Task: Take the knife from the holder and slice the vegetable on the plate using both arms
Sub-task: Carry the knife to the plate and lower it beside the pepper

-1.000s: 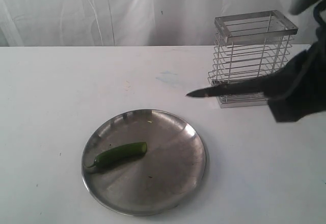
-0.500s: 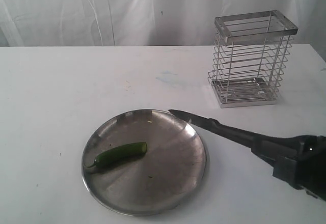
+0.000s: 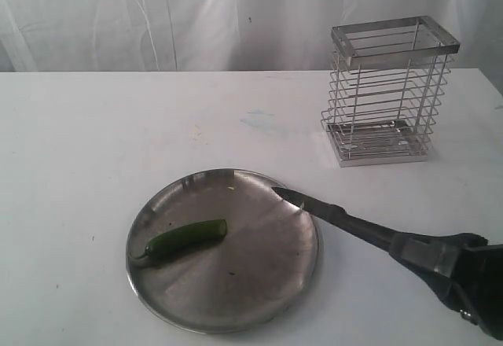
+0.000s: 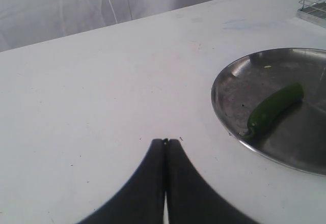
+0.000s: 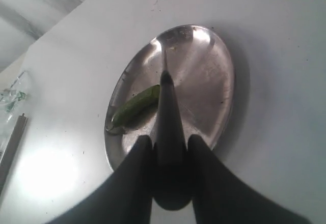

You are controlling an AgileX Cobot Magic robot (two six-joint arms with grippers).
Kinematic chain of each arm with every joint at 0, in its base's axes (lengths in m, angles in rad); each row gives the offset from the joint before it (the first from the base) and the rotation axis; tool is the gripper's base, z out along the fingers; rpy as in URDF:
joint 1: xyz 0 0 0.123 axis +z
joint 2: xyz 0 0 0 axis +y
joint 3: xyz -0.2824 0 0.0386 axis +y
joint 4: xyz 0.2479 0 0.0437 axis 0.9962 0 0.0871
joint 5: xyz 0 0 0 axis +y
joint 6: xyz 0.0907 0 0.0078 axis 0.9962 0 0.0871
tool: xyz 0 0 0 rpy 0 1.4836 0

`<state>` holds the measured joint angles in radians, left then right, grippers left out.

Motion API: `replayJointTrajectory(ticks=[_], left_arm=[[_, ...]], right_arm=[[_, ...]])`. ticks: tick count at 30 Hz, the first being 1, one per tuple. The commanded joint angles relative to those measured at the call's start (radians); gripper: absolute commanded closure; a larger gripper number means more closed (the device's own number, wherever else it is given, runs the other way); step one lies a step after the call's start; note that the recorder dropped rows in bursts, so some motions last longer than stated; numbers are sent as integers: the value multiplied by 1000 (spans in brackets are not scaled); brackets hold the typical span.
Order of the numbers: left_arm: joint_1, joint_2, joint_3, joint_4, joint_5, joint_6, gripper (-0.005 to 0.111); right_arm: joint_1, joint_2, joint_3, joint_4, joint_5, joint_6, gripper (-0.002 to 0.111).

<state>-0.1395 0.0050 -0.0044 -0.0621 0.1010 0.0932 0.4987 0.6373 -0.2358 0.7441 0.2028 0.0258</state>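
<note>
The robot's right gripper needs to release the black knife on the bare steel (image 3: 268, 252) next to the blunt end of the green vegetable.
The green vegetable (image 3: 185, 237) lies on the left half of the steel plate (image 3: 259, 299), stem end toward the left. My right gripper (image 3: 440, 263) at the lower right is shut on the black knife (image 3: 330, 212); its blade reaches over the plate's right rim, tip right of the vegetable and apart from it. In the right wrist view the knife (image 5: 167, 107) runs out between the fingers (image 5: 135, 165) toward the vegetable (image 5: 135, 104) on the plate (image 5: 214, 96). My left gripper (image 4: 165, 142) is shut and empty, over bare table beside the plate (image 4: 224, 112) with the vegetable (image 4: 272, 109). The wire holder (image 3: 387, 90) stands empty at the back right.
A white table (image 3: 94, 141) carries everything, and a white curtain (image 3: 157, 16) hangs behind it. A corner of the holder (image 4: 313, 7) shows in the left wrist view. The left arm does not show in the exterior view.
My right gripper has carried the knife from in front of the holder down and toward the plate, lowering the blade tip over the plate's right rim. The vegetable has not moved.
</note>
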Motion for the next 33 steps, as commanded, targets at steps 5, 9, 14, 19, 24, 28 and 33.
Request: replayJointTrajectory(ticks=[5, 9, 14, 19, 24, 28, 33], left_arm=[[-5, -5, 4, -5, -2, 2, 106], [-5, -5, 4, -5, -2, 2, 106], [-5, -5, 4, -5, -2, 2, 106], [-5, -5, 4, -5, -2, 2, 106], [-5, -5, 4, -5, -2, 2, 106], [-5, -5, 4, -5, -2, 2, 106], [-5, -5, 4, -5, -2, 2, 106]], right_arm=[[1, 131, 17, 124, -46, -44, 108], [1, 197, 17, 242, -44, -177, 108], [1, 268, 8, 501, -40, -493, 108], [1, 377, -36, 756, -11, -803, 108], [1, 544, -87, 999, 54, -1101, 108], [1, 701, -154, 1000, 152, -1246, 108], [1, 849, -205, 1000, 150, -1302, 108]])
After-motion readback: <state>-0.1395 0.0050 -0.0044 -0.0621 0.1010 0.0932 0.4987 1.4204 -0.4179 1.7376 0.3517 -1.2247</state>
